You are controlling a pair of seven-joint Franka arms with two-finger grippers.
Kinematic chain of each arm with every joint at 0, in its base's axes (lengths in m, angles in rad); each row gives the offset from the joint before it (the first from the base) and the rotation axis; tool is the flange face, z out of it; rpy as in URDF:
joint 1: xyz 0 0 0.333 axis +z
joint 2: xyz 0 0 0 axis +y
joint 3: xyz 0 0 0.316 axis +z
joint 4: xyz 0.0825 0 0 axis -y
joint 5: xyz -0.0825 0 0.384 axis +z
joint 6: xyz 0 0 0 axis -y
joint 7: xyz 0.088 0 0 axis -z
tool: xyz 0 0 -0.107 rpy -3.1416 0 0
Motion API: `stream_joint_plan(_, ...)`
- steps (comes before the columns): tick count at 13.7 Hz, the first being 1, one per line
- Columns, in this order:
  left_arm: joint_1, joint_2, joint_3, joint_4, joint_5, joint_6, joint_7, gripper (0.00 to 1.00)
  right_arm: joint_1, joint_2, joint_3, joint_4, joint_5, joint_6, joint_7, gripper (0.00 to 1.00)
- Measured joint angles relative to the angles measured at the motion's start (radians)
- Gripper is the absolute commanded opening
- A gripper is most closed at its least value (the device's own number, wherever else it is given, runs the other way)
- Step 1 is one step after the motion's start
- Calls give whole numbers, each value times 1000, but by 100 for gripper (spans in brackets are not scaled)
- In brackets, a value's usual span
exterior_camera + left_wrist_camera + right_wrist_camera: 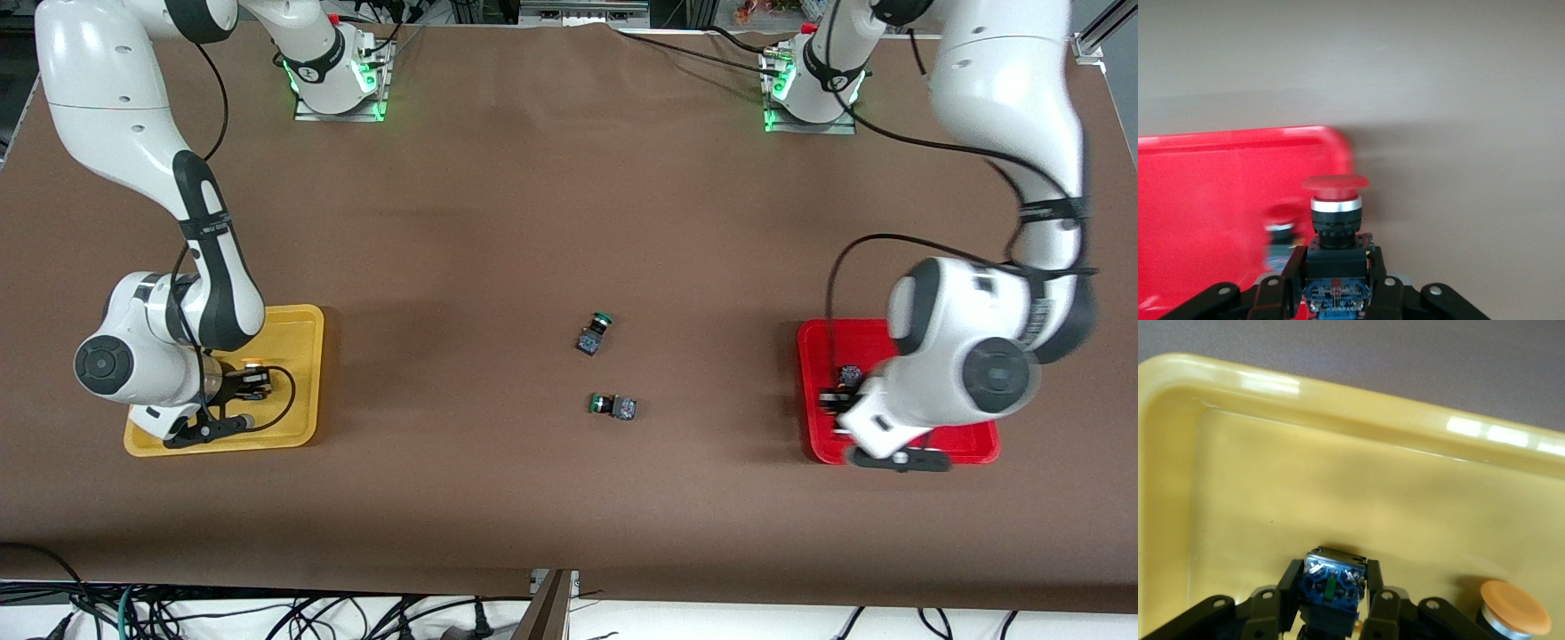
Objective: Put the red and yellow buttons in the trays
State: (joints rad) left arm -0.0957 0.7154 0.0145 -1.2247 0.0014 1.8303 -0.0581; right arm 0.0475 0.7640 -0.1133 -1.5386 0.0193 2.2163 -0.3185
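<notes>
The red-capped button in my left gripper, held over the tray's corner, will be released in the red tray (887,391) (1215,238), next to the other red-capped button.
My left gripper (1337,267) is shut on the dark body of a red-capped button (1335,195), held cap-forward over the corner of the red tray (1198,193). A second red-capped button (1279,230) lies in that tray beside it. In the front view this gripper (840,402) is over the red tray (813,342). My right gripper (1333,590) is shut on a blue-bodied button (1333,577) low inside the yellow tray (1338,480); its cap is hidden. An orange-yellow-capped button (1515,610) stands in the tray beside it. In the front view this gripper (242,384) is over the yellow tray (302,373).
Two green-capped switches (594,333) (613,406) lie on the brown table mid-way between the trays, one nearer the front camera than the other. Cables hang from both wrists over the trays.
</notes>
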Motion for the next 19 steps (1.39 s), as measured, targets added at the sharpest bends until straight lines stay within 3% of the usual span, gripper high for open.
stream_joint_plan(5,144,4,-3,-118,0,67,106,12,1,-43,0,4,0,-12,0,100)
stream_joint_plan(10,174,19,-4,-309,0,279,123,18,6,-124,1,163,0,-316,-2,100)
stream_joint_plan(11,175,19,-4,-324,0,286,123,44,7,-133,1,206,0,-382,-2,100)
stream_joint_plan(12,175,19,-4,-331,0,286,124,97,7,-137,1,249,0,-443,-2,100)
stream_joint_plan(15,176,18,-4,-335,0,286,171,100,7,-154,0,337,0,-576,-2,100)
stream_joint_plan(19,179,-26,-5,-321,0,265,192,100,7,-227,0,360,0,-669,0,100)
